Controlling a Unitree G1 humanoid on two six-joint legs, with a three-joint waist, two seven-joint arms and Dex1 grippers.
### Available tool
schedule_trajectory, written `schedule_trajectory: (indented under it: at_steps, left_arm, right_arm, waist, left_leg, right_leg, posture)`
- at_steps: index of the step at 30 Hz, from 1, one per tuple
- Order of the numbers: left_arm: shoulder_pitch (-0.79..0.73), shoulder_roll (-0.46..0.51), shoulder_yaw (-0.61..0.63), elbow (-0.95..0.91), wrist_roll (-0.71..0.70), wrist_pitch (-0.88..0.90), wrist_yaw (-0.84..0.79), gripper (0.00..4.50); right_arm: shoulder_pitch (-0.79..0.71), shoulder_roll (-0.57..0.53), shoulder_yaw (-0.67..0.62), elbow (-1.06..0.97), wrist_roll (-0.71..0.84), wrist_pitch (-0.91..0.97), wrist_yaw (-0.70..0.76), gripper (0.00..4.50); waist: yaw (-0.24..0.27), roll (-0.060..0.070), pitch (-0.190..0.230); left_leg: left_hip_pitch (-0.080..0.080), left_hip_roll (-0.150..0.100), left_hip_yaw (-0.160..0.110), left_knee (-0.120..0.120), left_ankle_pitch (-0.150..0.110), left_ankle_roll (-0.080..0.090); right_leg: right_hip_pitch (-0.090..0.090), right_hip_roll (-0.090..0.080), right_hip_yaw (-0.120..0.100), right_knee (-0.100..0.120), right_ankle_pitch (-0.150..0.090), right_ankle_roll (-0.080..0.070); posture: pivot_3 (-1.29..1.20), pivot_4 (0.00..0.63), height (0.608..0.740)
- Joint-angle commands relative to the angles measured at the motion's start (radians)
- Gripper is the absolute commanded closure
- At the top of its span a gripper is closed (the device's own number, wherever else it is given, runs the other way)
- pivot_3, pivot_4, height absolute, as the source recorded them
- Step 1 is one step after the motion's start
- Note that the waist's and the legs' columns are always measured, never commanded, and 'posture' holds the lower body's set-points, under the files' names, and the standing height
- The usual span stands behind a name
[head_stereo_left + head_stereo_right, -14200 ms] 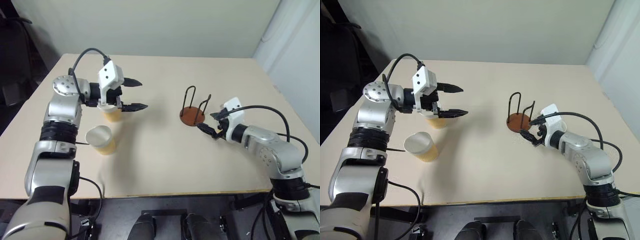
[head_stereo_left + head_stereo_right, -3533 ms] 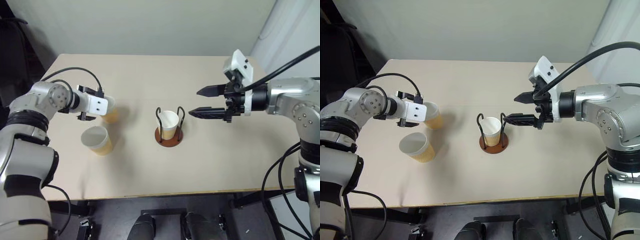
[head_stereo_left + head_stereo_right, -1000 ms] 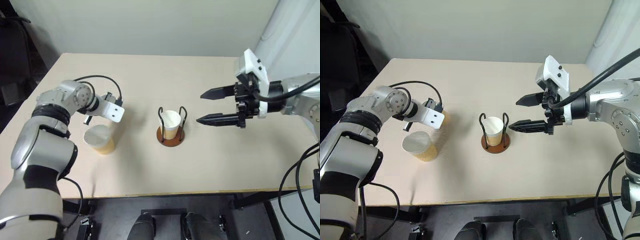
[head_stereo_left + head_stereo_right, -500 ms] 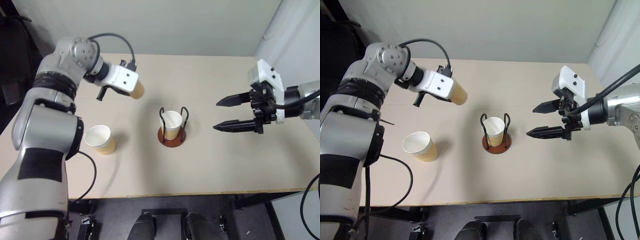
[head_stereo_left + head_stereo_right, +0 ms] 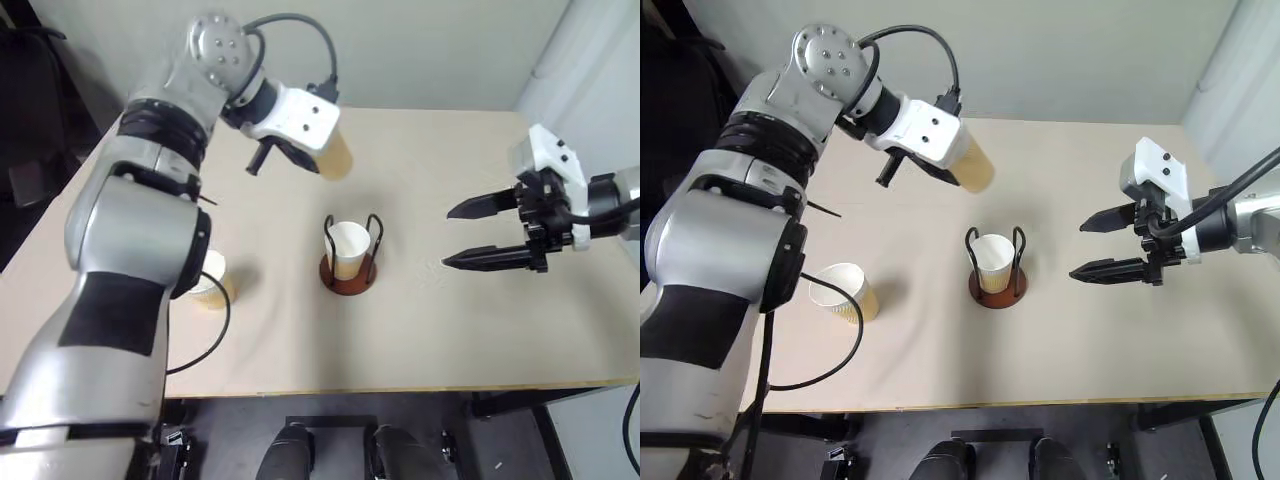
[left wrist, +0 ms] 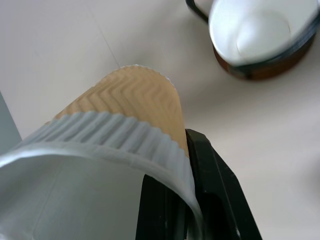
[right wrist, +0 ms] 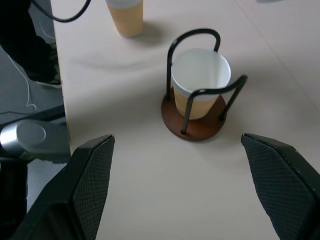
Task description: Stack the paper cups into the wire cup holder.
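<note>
My left gripper is holding its paper cup, tilted in the air beside the holder. Next, I let go of it inside the paper cup standing (image 5: 349, 243) (image 6: 263, 34) between the holder's black loops.
One paper cup (image 5: 335, 155) hangs tilted in the air, up and to the left of the wire cup holder (image 5: 347, 274). My left gripper (image 6: 192, 200) is shut on its rim, one finger inside and one outside. A second paper cup (image 5: 992, 258) stands upright inside the holder's black loops. A third paper cup (image 5: 845, 290) stands on the table to the left, partly behind my left arm. My right gripper (image 5: 447, 238) hovers open to the right of the holder, pointing at it, with nothing between its fingers.
The beige table (image 5: 450, 330) has its front edge close to me and a pale wall behind its far edge. A black cable (image 5: 925, 45) loops above my left wrist. Dark furniture (image 5: 25, 120) stands off the table's left side.
My left gripper has lifted its cup off the table and carried it up and rightward toward the holder. The right gripper drifted slightly right, still open.
</note>
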Motion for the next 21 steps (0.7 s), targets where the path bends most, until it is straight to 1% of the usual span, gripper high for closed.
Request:
schedule_trajectory:
  at_steps: [1, 2, 7, 11, 16, 17, 19, 20, 21]
  left_arm:
    - [-0.041, -0.025, 0.022, -0.021, -0.045, -0.007, -0.073, 4.45]
    - [-0.043, -0.031, 0.016, -0.02, -0.049, -0.014, -0.079, 4.45]
    - [-0.045, -0.062, -0.064, -0.006, -0.106, -0.057, -0.08, 4.45]
    - [-0.028, -0.051, -0.161, -0.008, -0.139, -0.117, -0.08, 4.45]
    - [-0.001, -0.039, -0.247, -0.024, -0.191, -0.16, -0.08, 4.45]
    - [0.007, -0.038, -0.264, -0.029, -0.21, -0.158, -0.08, 4.45]
    - [0.021, -0.036, -0.297, -0.042, -0.243, -0.161, -0.08, 4.45]
    - [0.027, -0.034, -0.317, -0.052, -0.265, -0.157, -0.08, 4.45]
    - [0.031, -0.031, -0.336, -0.061, -0.285, -0.155, -0.08, 4.45]
  right_arm:
    - [0.001, -0.027, -0.038, -0.012, -0.001, -0.013, 0.012, 0.37]
    - [0.001, -0.028, -0.039, -0.012, -0.001, -0.013, 0.011, 0.37]
    - [0.012, -0.035, -0.054, -0.029, 0.01, 0.0, 0.005, 0.37]
    - [0.016, -0.036, -0.069, -0.043, 0.023, 0.017, -0.006, 0.37]
    - [0.022, -0.036, -0.081, -0.054, 0.035, 0.03, -0.018, 0.37]
    - [0.021, -0.035, -0.082, -0.055, 0.038, 0.032, -0.02, 0.37]
    - [0.019, -0.032, -0.083, -0.059, 0.043, 0.037, -0.025, 0.37]
    - [0.018, -0.032, -0.083, -0.061, 0.045, 0.039, -0.026, 0.37]
    - [0.017, -0.032, -0.083, -0.063, 0.047, 0.041, -0.027, 0.37]
  waist:
    - [-0.001, 0.0, 0.0]
    - [-0.001, 0.001, 0.0]
    - [-0.001, 0.003, 0.001]
    - [-0.002, 0.004, 0.001]
    - [0.001, 0.005, 0.001]
    - [0.0, 0.006, 0.001]
    - [0.003, 0.006, 0.001]
    - [0.004, 0.006, 0.001]
    - [0.006, 0.006, 0.001]
  left_leg:
    - [0.001, -0.002, 0.003, 0.0, 0.0, 0.001]
    - [0.001, -0.002, 0.002, 0.0, -0.001, 0.001]
    - [0.0, -0.002, 0.005, 0.003, -0.002, 0.006]
    - [0.0, -0.002, 0.004, 0.008, -0.004, 0.008]
    - [-0.001, -0.008, 0.005, 0.014, -0.007, 0.014]
    - [-0.001, -0.008, 0.003, 0.015, -0.007, 0.015]
    - [0.0, -0.011, 0.005, 0.015, -0.007, 0.015]
    - [-0.001, -0.011, 0.003, 0.016, -0.007, 0.015]
    - [-0.001, -0.014, 0.004, 0.016, -0.007, 0.016]
  right_leg:
    - [0.001, 0.002, -0.001, 0.0, 0.0, 0.001]
    - [0.001, -0.001, -0.001, 0.0, -0.001, 0.001]
    - [0.001, -0.004, -0.001, 0.002, -0.001, 0.004]
    - [0.003, -0.007, 0.0, 0.002, -0.001, 0.007]
    - [0.005, -0.008, -0.001, 0.004, 0.0, 0.01]
    - [0.005, -0.011, 0.0, 0.004, 0.0, 0.011]
    - [0.005, -0.01, -0.002, 0.005, 0.0, 0.012]
    - [0.006, -0.014, -0.001, 0.005, 0.0, 0.013]
    - [0.006, -0.012, -0.002, 0.005, 0.001, 0.013]
  posture:
    - [0.0, 0.15, 0.74]
    - [0.0, 0.15, 0.74]
    - [0.0, 0.15, 0.74]
    - [0.0, 0.15, 0.74]
    - [0.0, 0.15, 0.74]
    - [0.0, 0.15, 0.74]
    - [0.0, 0.15, 0.74]
    - [0.0, 0.15, 0.74]
    - [0.0, 0.15, 0.74]
